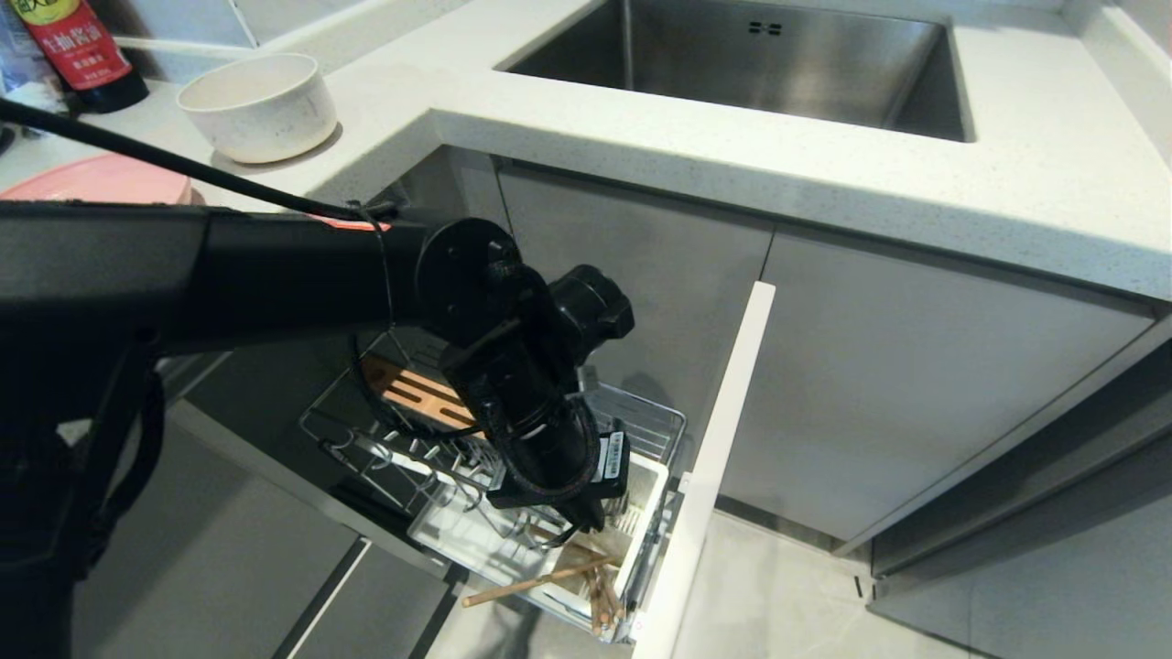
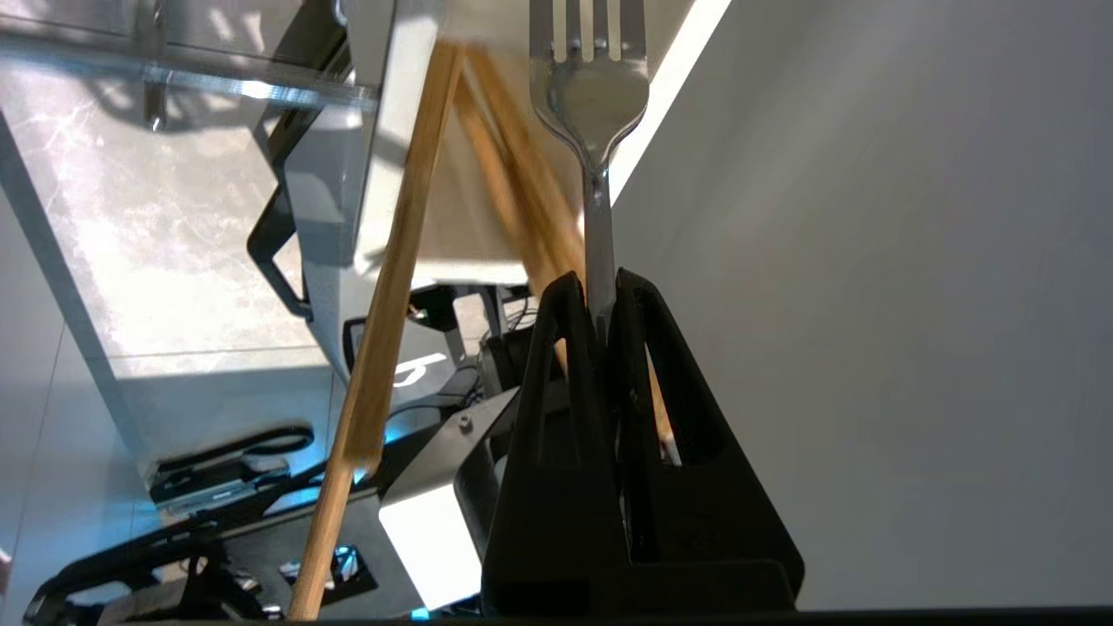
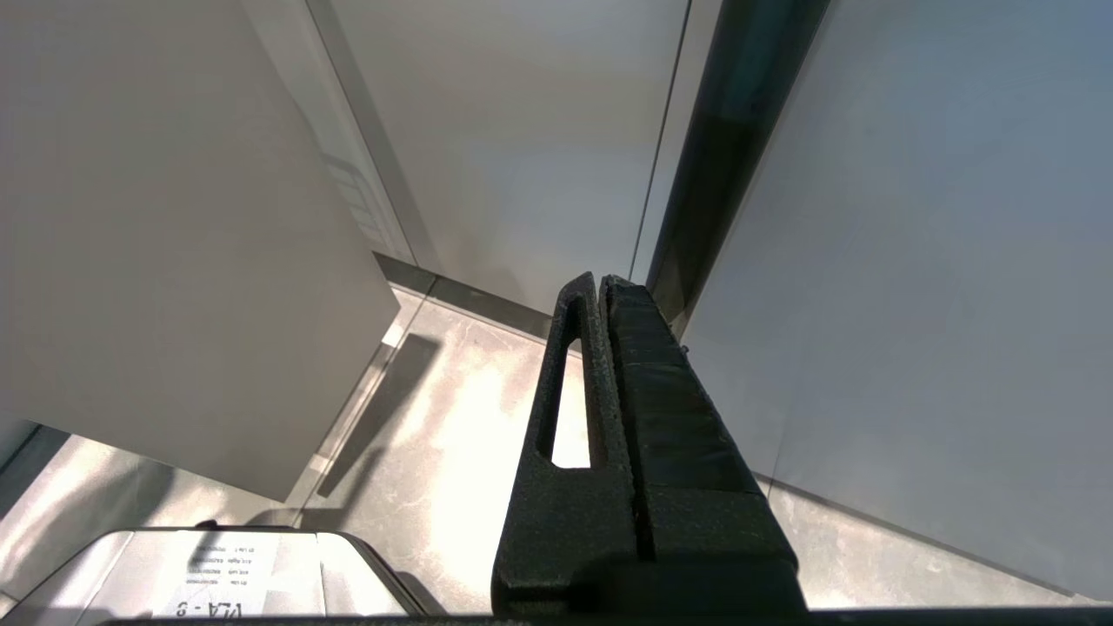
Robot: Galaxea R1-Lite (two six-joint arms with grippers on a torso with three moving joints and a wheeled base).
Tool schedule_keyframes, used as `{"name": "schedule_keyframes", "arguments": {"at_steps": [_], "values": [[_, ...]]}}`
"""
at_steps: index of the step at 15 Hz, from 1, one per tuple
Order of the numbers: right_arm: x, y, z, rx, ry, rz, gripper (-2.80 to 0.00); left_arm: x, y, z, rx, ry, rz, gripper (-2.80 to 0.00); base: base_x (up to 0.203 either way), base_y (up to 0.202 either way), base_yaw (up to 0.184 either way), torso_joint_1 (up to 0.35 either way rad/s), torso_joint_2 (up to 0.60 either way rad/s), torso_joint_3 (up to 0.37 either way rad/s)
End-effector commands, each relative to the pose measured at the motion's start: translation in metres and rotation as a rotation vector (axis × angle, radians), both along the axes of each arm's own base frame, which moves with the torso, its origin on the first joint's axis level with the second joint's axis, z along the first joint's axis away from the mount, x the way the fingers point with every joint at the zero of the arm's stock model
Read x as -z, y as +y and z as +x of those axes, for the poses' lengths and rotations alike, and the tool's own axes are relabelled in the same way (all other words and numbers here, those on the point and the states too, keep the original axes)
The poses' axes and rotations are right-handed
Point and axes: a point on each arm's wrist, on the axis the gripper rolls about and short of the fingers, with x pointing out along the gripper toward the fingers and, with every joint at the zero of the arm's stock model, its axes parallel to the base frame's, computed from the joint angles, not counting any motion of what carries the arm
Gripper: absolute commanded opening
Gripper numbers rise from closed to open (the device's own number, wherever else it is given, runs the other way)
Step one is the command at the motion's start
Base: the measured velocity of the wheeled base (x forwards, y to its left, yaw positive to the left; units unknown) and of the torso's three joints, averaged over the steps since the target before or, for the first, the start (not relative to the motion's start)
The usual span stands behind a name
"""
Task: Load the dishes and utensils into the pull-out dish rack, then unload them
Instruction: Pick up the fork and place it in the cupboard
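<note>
My left gripper will set the silver fork in the white utensil caddy's section (image 1: 621,513) behind the wooden chopsticks.
The pull-out dish rack (image 1: 641,416) stands drawn out below the counter, with its wooden strip (image 1: 412,394) and white utensil caddy (image 1: 645,522). My left arm (image 1: 540,430) reaches down into it. In the left wrist view my left gripper (image 2: 596,283) is shut on the handle of the silver fork (image 2: 591,96), tines pointing away. The wooden chopsticks (image 2: 391,287) lean beside it; in the head view the chopsticks (image 1: 536,583) stick out of the caddy. The cream bowl (image 1: 259,105) and pink plate (image 1: 101,178) sit on the counter. My right gripper (image 3: 600,283) hangs shut and empty.
The rack's narrow front panel (image 1: 723,439) stands out to the right of the caddy. A steel sink (image 1: 760,64) is set in the white counter above. A dark sauce bottle (image 1: 78,46) stands behind the bowl. Grey cabinet doors (image 1: 916,394) and tiled floor (image 1: 787,595) lie to the right.
</note>
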Motion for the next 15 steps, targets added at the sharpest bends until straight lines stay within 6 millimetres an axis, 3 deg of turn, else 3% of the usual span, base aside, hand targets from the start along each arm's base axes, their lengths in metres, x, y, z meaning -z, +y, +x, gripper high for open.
{"name": "schedule_keyframes", "arguments": {"at_steps": [1,15], "values": [[0.0,0.0,0.0,0.0,0.0,0.0,-2.8,0.007,-0.004,0.005,-0.004,0.013,0.01,-2.8,0.0,0.0,0.0,0.0,0.0,0.0],[0.0,0.0,0.0,0.0,-0.001,0.0,-2.8,0.03,-0.018,0.025,-0.014,0.025,0.034,-2.8,0.0,0.0,0.0,0.0,0.0,0.0]]}}
